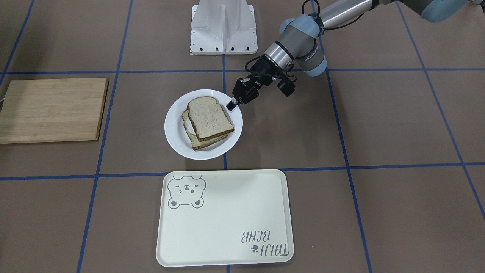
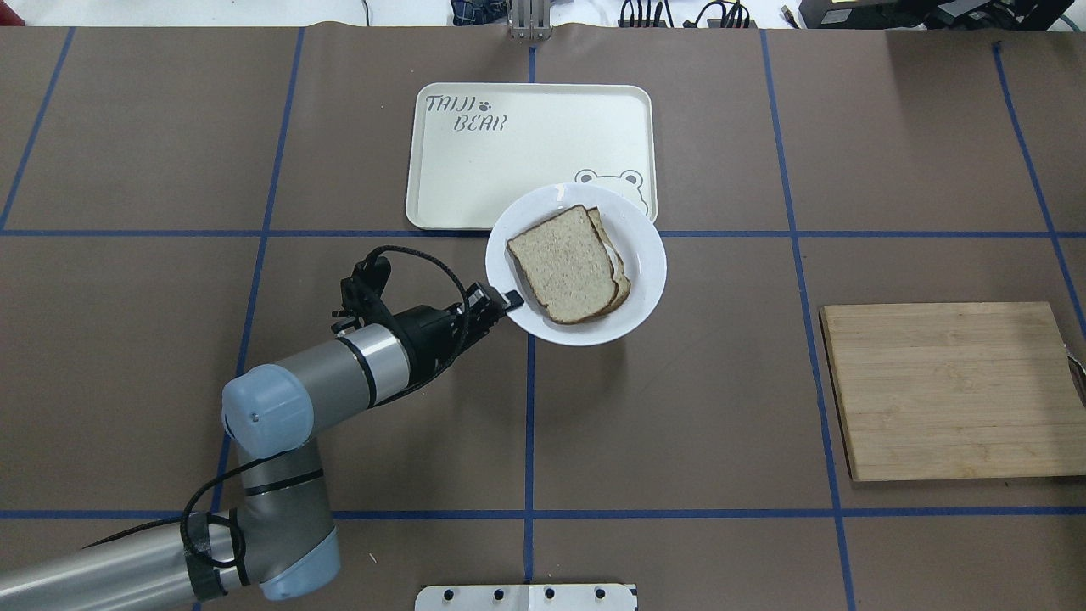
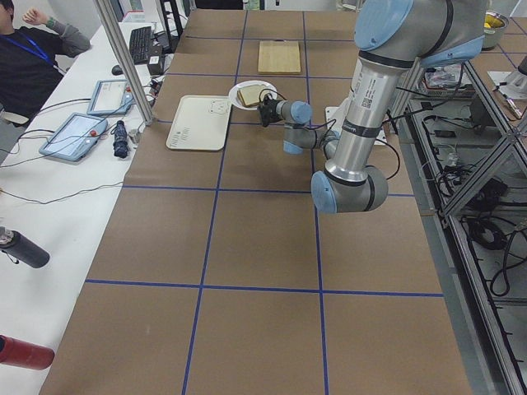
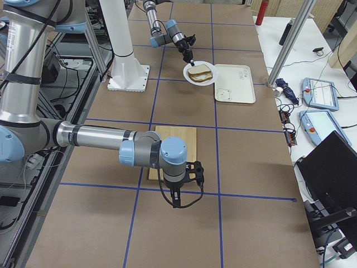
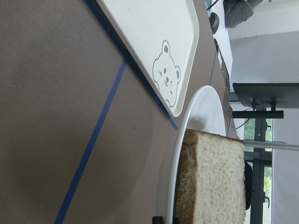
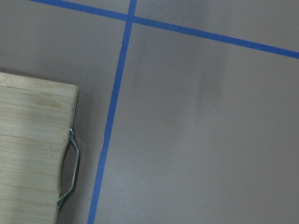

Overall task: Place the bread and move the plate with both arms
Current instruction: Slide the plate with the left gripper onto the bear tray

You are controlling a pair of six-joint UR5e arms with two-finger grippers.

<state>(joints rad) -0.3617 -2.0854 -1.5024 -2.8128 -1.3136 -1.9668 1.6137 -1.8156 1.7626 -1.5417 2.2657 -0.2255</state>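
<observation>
My left gripper will release the white plate on the middle of the cream bear tray [image 1: 222, 211] [image 5: 156, 15], next to the bear face. The plate is now held a little above the table.
The white plate [image 1: 178, 136] carries the plain bread [image 1: 210, 117], which lies on top of another slice with some white showing under it. My left gripper [image 1: 232, 105] is shut on the plate's rim on the robot side and holds the plate a little above the table, over its shadow. In the overhead view the plate [image 2: 632, 305] overlaps the tray's near corner, with the bread [image 2: 564, 276] on it and the left gripper [image 2: 506, 300] at its left rim. My right gripper [image 4: 178, 202] shows only in the right side view, pointing down beside the cutting board. I cannot tell whether it is open.
A cream bear tray [image 1: 227, 216] lies just beyond the plate, away from the robot. A bamboo cutting board [image 2: 950, 390] with a metal handle [image 6: 72, 172] lies on the robot's right. The white robot base [image 1: 223, 28] stands behind the plate.
</observation>
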